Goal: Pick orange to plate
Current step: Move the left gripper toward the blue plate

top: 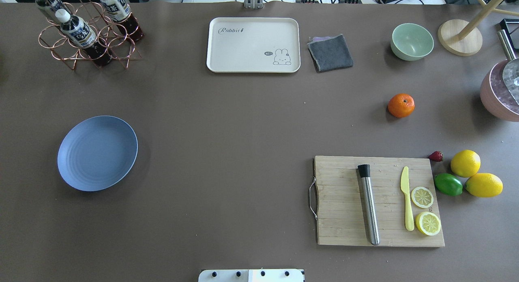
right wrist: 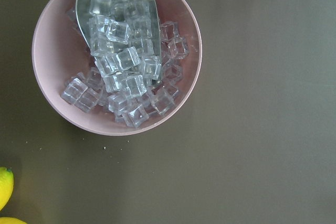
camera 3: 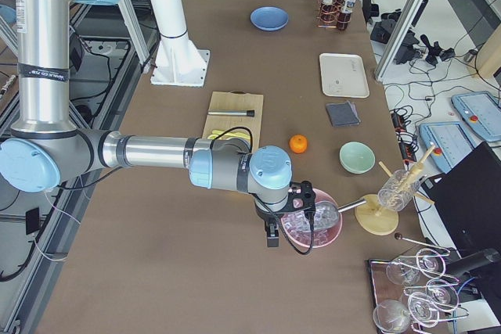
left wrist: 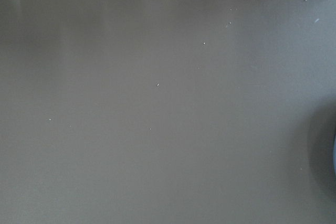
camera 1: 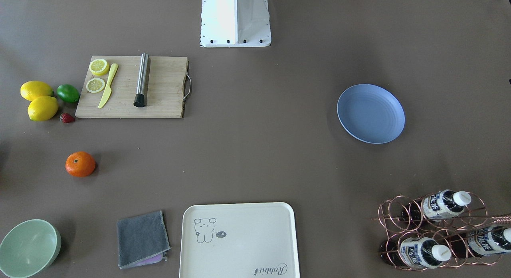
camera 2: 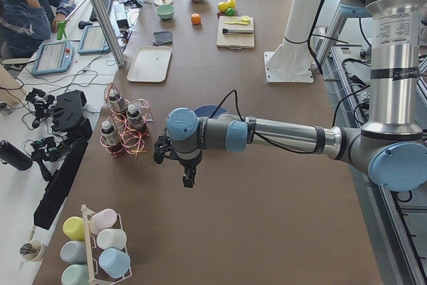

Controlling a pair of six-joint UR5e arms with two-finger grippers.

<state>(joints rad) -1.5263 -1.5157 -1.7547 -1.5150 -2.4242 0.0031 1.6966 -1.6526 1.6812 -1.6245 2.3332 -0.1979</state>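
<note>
The periwinkle-blue plate is next for my left gripper, which should move to it and close on the plate's rim (camera 1: 404,118) (left wrist: 334,157), on the side farthest from the cutting board.
The orange (top: 401,105) sits alone on the brown table, on my right side, between the cutting board and the pale-green bowl; it also shows as the orange (camera 1: 80,164). The periwinkle-blue plate (top: 97,152) lies empty far off on my left side. My left gripper (camera 2: 189,179) hangs over the table just beyond the plate, well outside the overhead view. My right gripper (camera 3: 271,238) hovers over a pink bowl of ice, past the orange (camera 3: 297,143). Both grippers show only in the side views, so I cannot tell whether they are open or shut.
A wooden cutting board (top: 379,201) carries a steel muddler, a yellow knife and lemon slices. Two lemons (top: 465,163), a lime (top: 448,184) and a strawberry lie beside it. A cream tray (top: 253,45), grey cloth (top: 330,52), green bowl (top: 412,41), bottle rack (top: 87,30) and pink ice bowl (right wrist: 116,51) stand around.
</note>
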